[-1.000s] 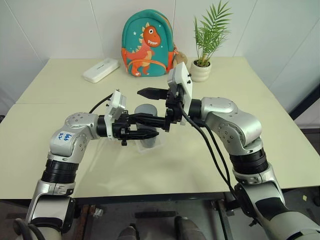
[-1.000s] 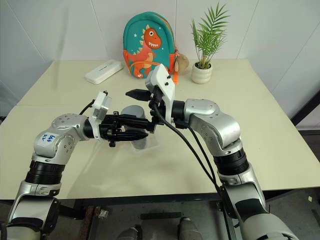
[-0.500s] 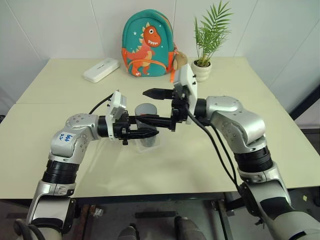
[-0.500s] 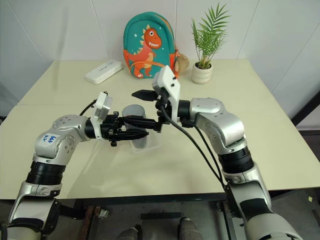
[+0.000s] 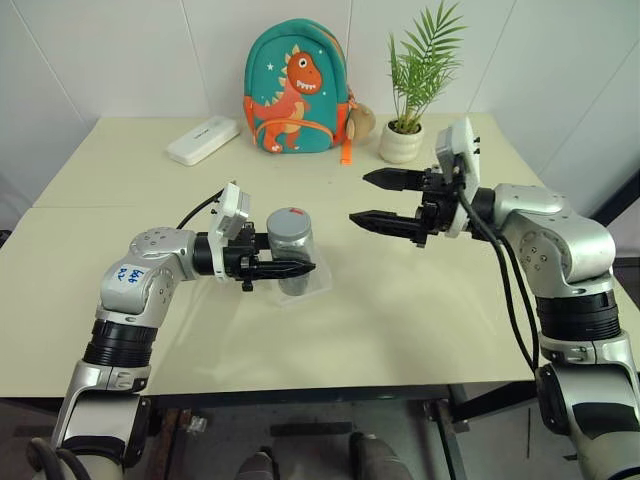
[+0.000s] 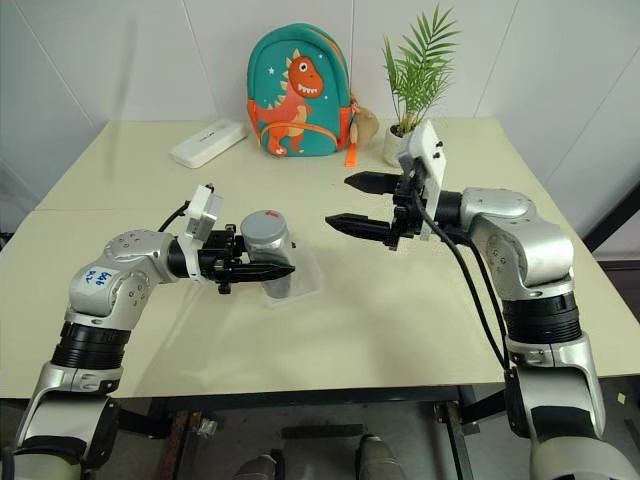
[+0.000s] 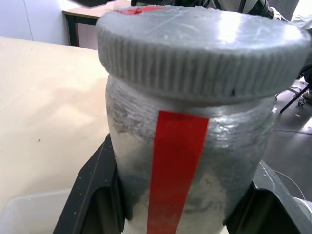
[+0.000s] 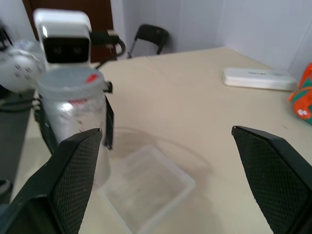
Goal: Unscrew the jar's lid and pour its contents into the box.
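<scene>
My right gripper will close on the ribbed side [image 5: 291, 233] [image 8: 72, 91] of the jar's grey lid, since the lid needs to be unscrewed.
My left gripper [image 5: 296, 263] is shut on the jar [image 5: 293, 256], holding it upright just above the table. The grey lid [image 5: 291, 221] with its red mark sits on the jar's neck. In the left wrist view the jar [image 7: 185, 165] has a cloudy wall with a red strip, under the ribbed lid [image 7: 200, 44]; the contents cannot be made out. The clear box [image 5: 308, 289] lies on the table right under and beside the jar, seen also as the box [image 8: 146, 187]. My right gripper [image 5: 360, 198] is open and empty, apart from the jar on its left, pointing at it.
At the back of the beige table [image 5: 420, 300] lie a white oblong case [image 5: 203, 139], a teal dinosaur backpack [image 5: 296, 90] and a potted plant [image 5: 403, 140]. The table's front edge runs just below my arms.
My right gripper has drawn away from the jar's top to the right, still open and empty. The lid has stayed on the jar. The left arm and jar have not moved.
</scene>
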